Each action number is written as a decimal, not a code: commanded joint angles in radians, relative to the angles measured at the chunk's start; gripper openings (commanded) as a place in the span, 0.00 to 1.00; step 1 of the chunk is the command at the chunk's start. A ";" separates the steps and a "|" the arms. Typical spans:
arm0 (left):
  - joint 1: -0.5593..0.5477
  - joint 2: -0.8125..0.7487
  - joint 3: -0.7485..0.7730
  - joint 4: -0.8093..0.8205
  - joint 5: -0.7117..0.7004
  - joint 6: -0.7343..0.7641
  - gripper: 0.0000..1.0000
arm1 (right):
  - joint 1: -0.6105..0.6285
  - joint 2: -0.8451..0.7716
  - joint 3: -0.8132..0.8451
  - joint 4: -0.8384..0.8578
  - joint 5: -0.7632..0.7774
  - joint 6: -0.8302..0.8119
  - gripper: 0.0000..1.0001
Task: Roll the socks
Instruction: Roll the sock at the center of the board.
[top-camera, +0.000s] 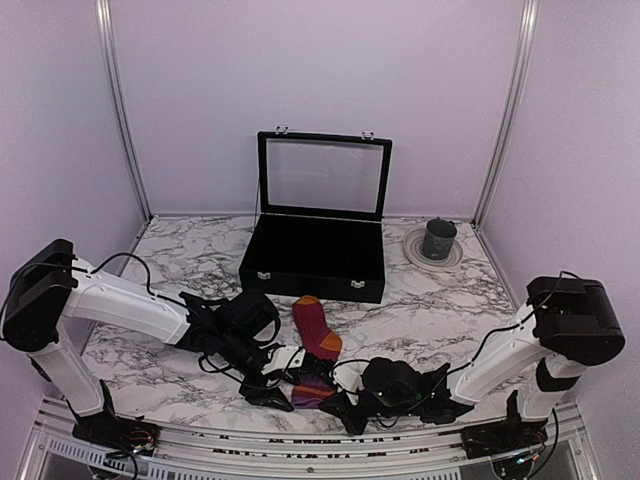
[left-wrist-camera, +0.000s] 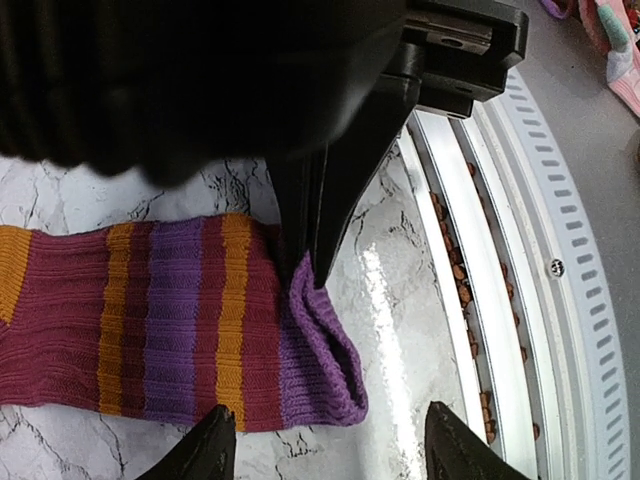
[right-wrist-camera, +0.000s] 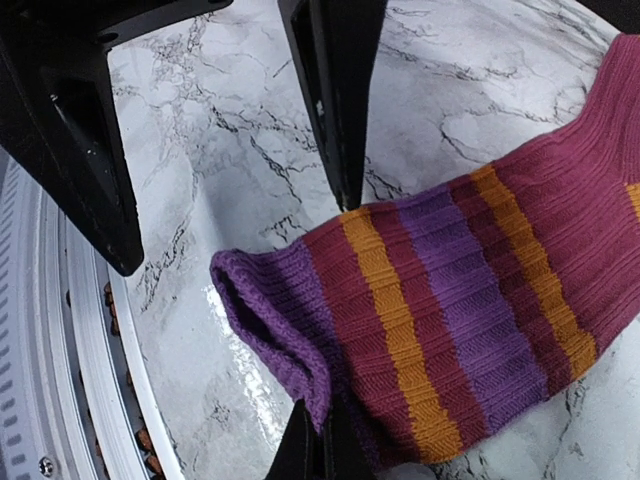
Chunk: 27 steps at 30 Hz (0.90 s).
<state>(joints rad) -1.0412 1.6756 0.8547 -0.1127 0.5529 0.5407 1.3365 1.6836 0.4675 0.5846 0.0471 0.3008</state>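
My left gripper should pinch the cuff's loose end (left-wrist-camera: 345, 406) before my right gripper takes a new hold, because my right gripper holds only one end of the purple cuff.
The magenta-red sock (top-camera: 317, 333) with orange and purple stripes lies flat on the marble table near the front edge. Its purple cuff (left-wrist-camera: 325, 350) gapes open toward the edge. My right gripper (right-wrist-camera: 322, 445) is shut on the cuff's edge (right-wrist-camera: 300, 370), pinching one layer; it also shows in the left wrist view (left-wrist-camera: 305, 265). My left gripper (left-wrist-camera: 335, 450) is open, its fingertips (left-wrist-camera: 213, 445) straddling the cuff just above it without touching it. In the top view both grippers meet over the cuff (top-camera: 312, 390). The dark argyle sock is out of view.
A black case (top-camera: 313, 262) with its glass lid up stands at the middle back. A dark cup (top-camera: 438, 238) sits on a plate at the back right. The metal rail (left-wrist-camera: 520, 300) of the table's front edge runs close beside the cuff.
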 joint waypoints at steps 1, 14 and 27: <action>-0.016 -0.029 -0.035 0.047 0.031 -0.036 0.63 | -0.010 0.047 0.011 -0.077 -0.056 0.092 0.00; -0.031 0.020 -0.042 0.166 -0.091 -0.103 0.42 | -0.069 0.066 -0.007 -0.039 -0.136 0.217 0.00; -0.033 0.004 -0.074 0.208 -0.056 -0.043 0.63 | -0.116 0.106 -0.079 0.111 -0.194 0.304 0.00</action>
<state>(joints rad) -1.0691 1.6882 0.7982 0.0547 0.4816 0.4820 1.2377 1.7409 0.4156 0.7700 -0.1284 0.5735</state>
